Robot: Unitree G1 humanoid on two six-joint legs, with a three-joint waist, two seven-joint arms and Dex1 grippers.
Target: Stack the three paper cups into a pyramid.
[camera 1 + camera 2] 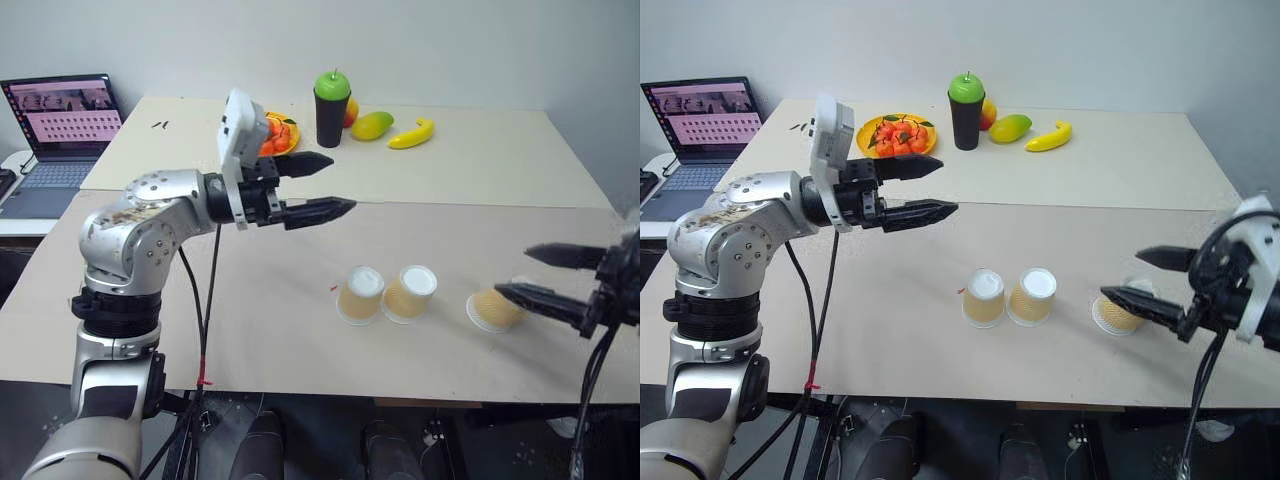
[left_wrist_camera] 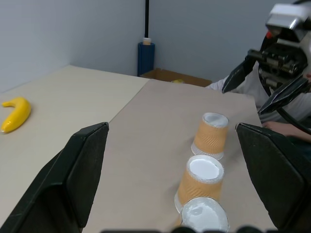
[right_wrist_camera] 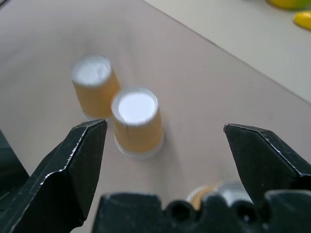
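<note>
The paper cup standing apart will be taken by my right gripper around the ribbed side (image 1: 504, 306) (image 3: 202, 195), because the other cups already stand together as the base.
Three tan ribbed paper cups stand bottom up in a row on the brown table (image 1: 270, 330). The left cup (image 1: 361, 294) and the middle cup (image 1: 410, 293) are almost touching. The third cup (image 1: 495, 308) stands apart to the right, partly behind the lower finger of my right gripper (image 1: 512, 272). That gripper is open, raised well above the table, with the third cup some way below it and nothing held. My left gripper (image 1: 340, 184) is open and empty, raised well above the table to the left of the cups and pointing right. No cup rests on another.
At the back stand a black cup with a green top (image 1: 332, 108), an orange plate of fruit (image 1: 895, 135), a mango (image 1: 372, 125) and a banana (image 1: 411, 133). A laptop (image 1: 60, 130) is at far left. The table's front edge runs close below the cups.
</note>
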